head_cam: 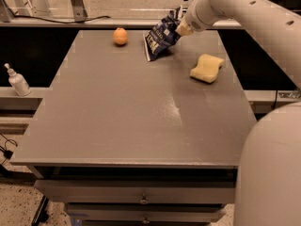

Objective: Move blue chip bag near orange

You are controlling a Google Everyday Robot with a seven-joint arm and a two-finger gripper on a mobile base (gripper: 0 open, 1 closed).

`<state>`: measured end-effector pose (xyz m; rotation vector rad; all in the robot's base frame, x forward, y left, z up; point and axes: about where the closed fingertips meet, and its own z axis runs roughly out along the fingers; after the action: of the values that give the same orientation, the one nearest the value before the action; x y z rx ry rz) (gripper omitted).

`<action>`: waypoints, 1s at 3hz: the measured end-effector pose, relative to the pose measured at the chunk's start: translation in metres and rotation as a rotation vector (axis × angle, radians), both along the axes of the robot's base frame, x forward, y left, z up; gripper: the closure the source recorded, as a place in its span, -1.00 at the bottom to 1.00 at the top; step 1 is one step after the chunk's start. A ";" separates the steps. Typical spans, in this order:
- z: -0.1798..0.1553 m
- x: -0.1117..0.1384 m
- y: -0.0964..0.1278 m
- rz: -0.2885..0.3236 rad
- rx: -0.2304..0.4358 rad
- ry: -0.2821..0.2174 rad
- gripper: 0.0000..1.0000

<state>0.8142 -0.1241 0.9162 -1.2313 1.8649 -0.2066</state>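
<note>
I'll release the blue chip bag on the grey table (149, 36) close beside the orange, along the table's far edge. The bag now hangs tilted near the far edge.
The blue chip bag (160, 37) is dark navy with white lettering and hangs tilted, its lower end at or just above the grey table (122, 117) near the far edge. My gripper (179, 28) is shut on the bag's upper right end, at the tip of the white arm reaching in from the upper right. The orange (120, 36) sits on the table near the far edge, a short way left of the bag and apart from it.
A pale yellow sponge (207, 68) lies on the table to the right of the bag. A white pump bottle (18, 80) stands on a ledge off the table's left side. Part of the robot's white body (270, 173) fills the lower right corner.
</note>
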 end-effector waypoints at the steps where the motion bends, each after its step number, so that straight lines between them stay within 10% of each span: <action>1: 0.001 0.023 0.003 -0.071 0.008 -0.014 1.00; 3: -0.004 0.044 0.026 -0.138 0.060 -0.003 1.00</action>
<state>0.8579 -0.0980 0.9122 -1.0617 1.9416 -0.2251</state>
